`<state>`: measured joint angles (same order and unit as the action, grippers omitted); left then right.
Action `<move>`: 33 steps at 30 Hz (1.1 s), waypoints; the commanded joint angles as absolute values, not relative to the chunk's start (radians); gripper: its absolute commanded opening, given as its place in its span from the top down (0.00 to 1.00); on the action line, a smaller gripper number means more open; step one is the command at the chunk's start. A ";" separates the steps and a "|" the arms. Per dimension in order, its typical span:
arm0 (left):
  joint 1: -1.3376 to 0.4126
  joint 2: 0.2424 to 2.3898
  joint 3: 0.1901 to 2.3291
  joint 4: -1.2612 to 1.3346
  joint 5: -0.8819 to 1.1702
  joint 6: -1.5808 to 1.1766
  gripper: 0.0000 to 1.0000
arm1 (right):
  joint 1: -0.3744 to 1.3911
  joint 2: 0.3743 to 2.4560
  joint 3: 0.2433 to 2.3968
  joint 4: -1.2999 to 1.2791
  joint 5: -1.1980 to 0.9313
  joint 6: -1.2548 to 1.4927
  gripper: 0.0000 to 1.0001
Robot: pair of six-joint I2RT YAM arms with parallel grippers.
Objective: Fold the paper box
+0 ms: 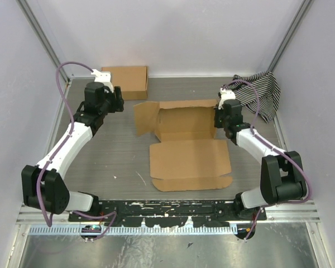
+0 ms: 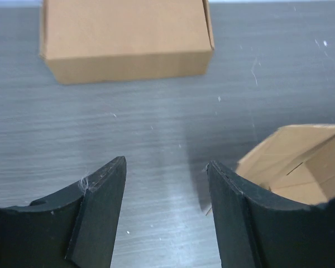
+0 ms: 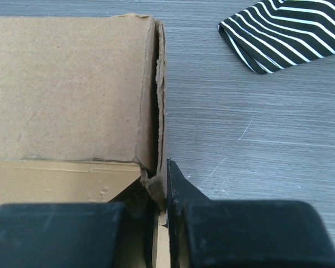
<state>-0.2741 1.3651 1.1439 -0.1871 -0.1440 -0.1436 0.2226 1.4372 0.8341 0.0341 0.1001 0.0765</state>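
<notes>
I need to push the side flap in with my left gripper and pinch it at the box's corner (image 1: 159, 106), since that flap near this gripper splays wide of the box's far side.
The paper box (image 1: 184, 142) is a large brown cardboard mailer lying mid-table, its far part folded up into walls and its near panel flat. My right gripper (image 1: 219, 118) is shut on the box's upright right side wall (image 3: 159, 111), one finger inside and one outside. My left gripper (image 1: 118, 100) is open and empty, over bare table left of the box; the box's left flap (image 2: 298, 162) shows at the right of the left wrist view, just beyond the right fingertip (image 2: 226, 195).
A smaller compact brown cardboard box (image 1: 125, 81) sits at the back left, also in the left wrist view (image 2: 125, 39). A black-and-white striped cloth (image 1: 262, 92) lies at the back right, near my right arm (image 3: 285, 30). Walls enclose the table.
</notes>
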 commanded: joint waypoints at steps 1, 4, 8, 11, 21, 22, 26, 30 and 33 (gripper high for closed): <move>-0.229 1.337 1.062 -0.104 0.126 -0.184 0.34 | 0.159 1.399 0.868 0.034 -0.179 0.000 0.98; -0.222 1.311 1.018 -0.079 0.195 -0.185 0.33 | 0.154 1.420 0.920 -0.009 -0.235 0.000 0.98; -0.207 1.303 0.941 -0.019 0.247 -0.187 0.30 | 0.155 1.439 0.949 -0.028 -0.270 0.000 0.98; -0.206 1.320 0.880 0.074 0.336 -0.223 0.31 | 0.153 1.444 0.950 -0.033 -0.272 0.004 0.98; -0.206 1.277 0.786 0.174 0.550 -0.340 0.35 | 0.154 1.472 0.978 -0.050 -0.263 0.028 0.98; -0.206 1.278 0.775 0.188 0.571 -0.359 0.35 | 0.153 1.476 0.981 -0.052 -0.262 0.030 0.98; -0.206 1.277 0.739 0.240 0.637 -0.420 0.36 | 0.154 1.483 0.992 -0.056 -0.265 0.038 0.98; -0.218 1.280 0.720 0.292 0.662 -0.467 0.37 | 0.154 1.482 0.994 -0.055 -0.268 0.044 0.98; -0.233 1.303 0.734 0.313 0.677 -0.494 0.38 | 0.154 1.480 0.993 -0.056 -0.272 0.053 0.98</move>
<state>-0.2169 1.2987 0.7292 0.2195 0.6144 -0.4324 0.1516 1.4929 0.9428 -0.0990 -0.2451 0.0208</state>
